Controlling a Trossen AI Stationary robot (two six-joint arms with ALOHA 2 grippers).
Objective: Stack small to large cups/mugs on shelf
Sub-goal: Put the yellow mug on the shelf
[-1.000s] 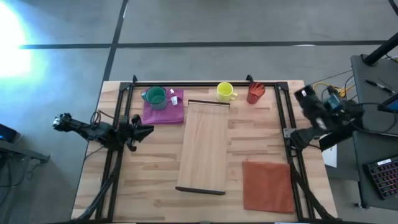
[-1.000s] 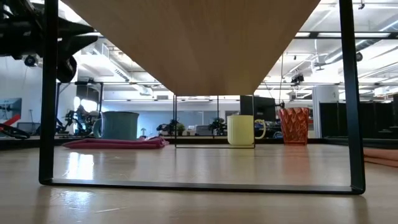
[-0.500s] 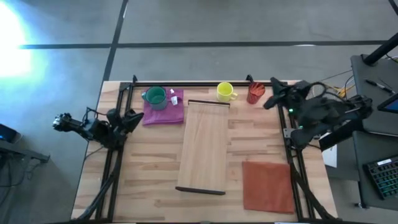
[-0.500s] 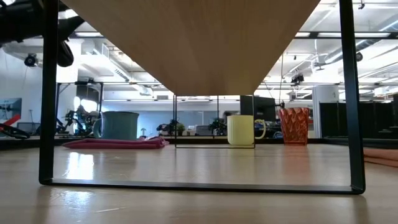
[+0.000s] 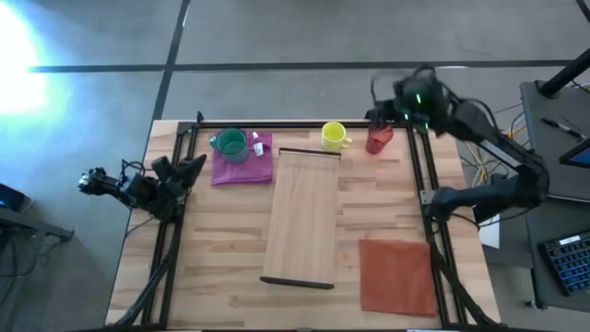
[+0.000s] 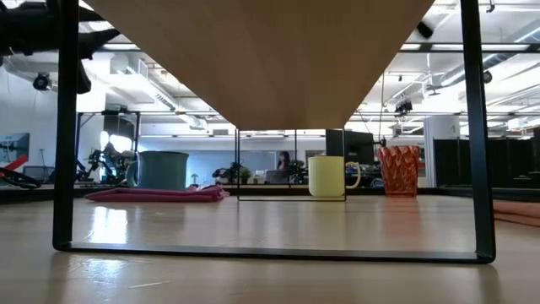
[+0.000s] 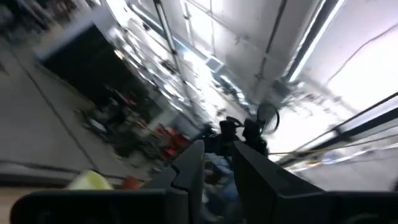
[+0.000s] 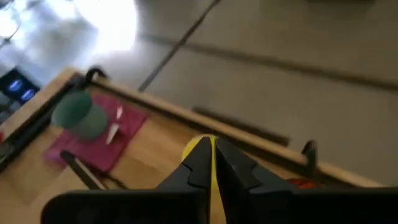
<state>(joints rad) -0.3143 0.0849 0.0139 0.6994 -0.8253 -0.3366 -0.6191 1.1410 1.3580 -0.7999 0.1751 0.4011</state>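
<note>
The far side of the yellow mug's rim (image 5: 335,124) (image 8: 206,137) is beside the red-orange cup. My right gripper goes there next and closes on it.
The light-wood shelf (image 5: 304,217) stands in the table's middle; the low view looks under its board (image 6: 270,59). A teal-green mug (image 5: 230,143) stands on a magenta cloth (image 5: 247,161) at the far left. A yellow mug (image 5: 334,136) and a red-orange cup (image 5: 379,138) stand on the table beyond the shelf's far end. My left gripper (image 5: 192,166) hovers at the table's left edge, nearly shut and empty. My right gripper (image 5: 380,97) hangs high over the far edge, just beyond the red-orange cup, shut and empty; its wrist view looks down on the teal mug (image 8: 81,115).
An orange-red cloth (image 5: 396,275) lies flat at the near right. A small white item (image 5: 257,144) lies on the magenta cloth beside the teal mug. A black frame (image 5: 304,124) runs along the table's far edge and both sides. Bare tabletop (image 5: 226,240) lies left of the shelf.
My right arm has swung up from beyond the table's right edge toward the far edge and now hangs over the far right corner by the red-orange cup. My left gripper has drawn back toward the table's left edge and tipped upward. The cups and shelf have not moved.
</note>
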